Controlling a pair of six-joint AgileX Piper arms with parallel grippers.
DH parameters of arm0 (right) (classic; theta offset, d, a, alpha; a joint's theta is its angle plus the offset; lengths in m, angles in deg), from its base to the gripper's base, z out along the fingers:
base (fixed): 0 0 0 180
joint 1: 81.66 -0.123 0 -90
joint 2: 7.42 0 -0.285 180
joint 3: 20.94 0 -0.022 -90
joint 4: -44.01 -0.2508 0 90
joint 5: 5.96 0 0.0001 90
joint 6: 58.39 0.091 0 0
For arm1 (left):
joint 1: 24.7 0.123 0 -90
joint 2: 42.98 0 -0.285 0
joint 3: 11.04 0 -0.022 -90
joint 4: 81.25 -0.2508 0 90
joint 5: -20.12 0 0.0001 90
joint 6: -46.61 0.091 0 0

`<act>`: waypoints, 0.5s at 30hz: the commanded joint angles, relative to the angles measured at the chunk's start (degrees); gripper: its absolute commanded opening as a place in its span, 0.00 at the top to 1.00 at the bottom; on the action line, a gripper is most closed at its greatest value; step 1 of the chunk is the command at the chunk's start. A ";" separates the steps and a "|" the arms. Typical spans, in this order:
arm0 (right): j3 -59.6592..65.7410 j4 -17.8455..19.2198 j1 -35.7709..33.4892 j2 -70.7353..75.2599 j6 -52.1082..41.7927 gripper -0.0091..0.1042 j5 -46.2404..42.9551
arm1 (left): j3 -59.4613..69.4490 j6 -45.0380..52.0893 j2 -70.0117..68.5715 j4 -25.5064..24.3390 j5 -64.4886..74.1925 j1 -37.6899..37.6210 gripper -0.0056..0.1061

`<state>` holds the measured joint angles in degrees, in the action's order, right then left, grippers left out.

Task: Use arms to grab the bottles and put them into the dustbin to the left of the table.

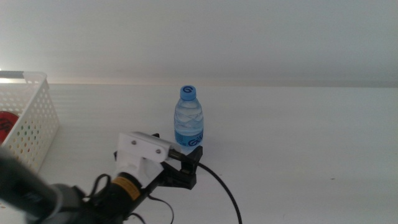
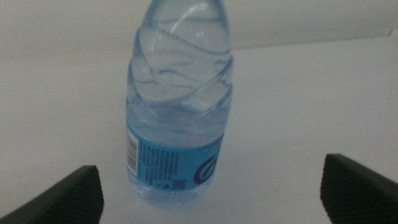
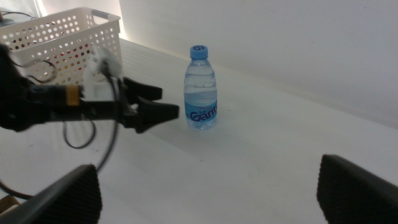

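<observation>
My left gripper will next need to move over to the blue label (image 1: 188, 137) (image 2: 176, 160) on the lower body of the water bottle and close on it there.
A small clear water bottle (image 1: 188, 118) with a blue cap stands upright on the white table (image 1: 298, 143). My left gripper (image 1: 189, 167) comes in from the lower left, open, its fingers just in front of the bottle's base and apart from it. In the left wrist view the bottle (image 2: 180, 112) stands ahead between the wide-open jaws. The right wrist view shows the bottle (image 3: 201, 87), the left gripper (image 3: 160, 102) and the white perforated basket (image 3: 62, 37). A red can (image 1: 5, 121) lies inside the basket (image 1: 31, 124). My right gripper (image 3: 208, 177) is open, empty and far from the bottle. The orange juice bottle is out of view.
The basket stands at the table's left edge. A black cable (image 1: 224, 190) trails from the left gripper across the table in front of the bottle. A plain white wall (image 1: 249, 37) rises behind the table.
</observation>
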<state>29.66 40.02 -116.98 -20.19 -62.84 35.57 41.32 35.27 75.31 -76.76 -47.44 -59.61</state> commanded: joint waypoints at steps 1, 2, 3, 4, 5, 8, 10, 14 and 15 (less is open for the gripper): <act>0.13 0.28 -0.09 0.31 -0.37 0.10 -0.56 | -2.36 -0.03 3.48 0.95 -6.91 0.18 0.11; 0.13 0.28 -0.09 0.31 -0.37 0.10 -0.56 | -3.35 -0.03 4.59 1.07 -6.91 0.18 0.11; 0.13 0.28 -0.09 0.31 -0.37 0.10 -0.56 | -4.28 0.54 5.46 1.36 -6.91 0.18 0.11; 0.13 0.28 -0.09 0.31 -0.37 0.10 -0.56 | -5.10 1.11 6.04 1.59 -6.91 0.18 0.11; 0.13 0.28 -0.09 0.31 -0.37 0.10 -0.56 | -5.67 2.21 6.33 1.75 -6.67 0.18 0.11; 0.13 0.28 -0.09 0.31 -0.37 0.10 -0.56 | -7.82 6.70 6.44 2.22 -3.60 0.18 0.11; 0.13 0.28 -0.09 0.31 -0.37 0.10 -0.56 | -9.69 7.85 6.44 2.22 -0.14 0.18 0.11; 0.13 0.28 -0.09 0.31 -0.37 0.10 -0.56 | -13.36 9.18 6.57 2.47 5.91 0.18 0.11; 0.13 0.28 -0.09 0.31 -0.37 0.10 -0.56 | -14.33 10.15 6.57 2.81 7.21 0.18 0.11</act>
<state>29.66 40.02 -116.98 -20.19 -62.84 35.57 28.29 44.21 81.55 -74.79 -42.35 -59.61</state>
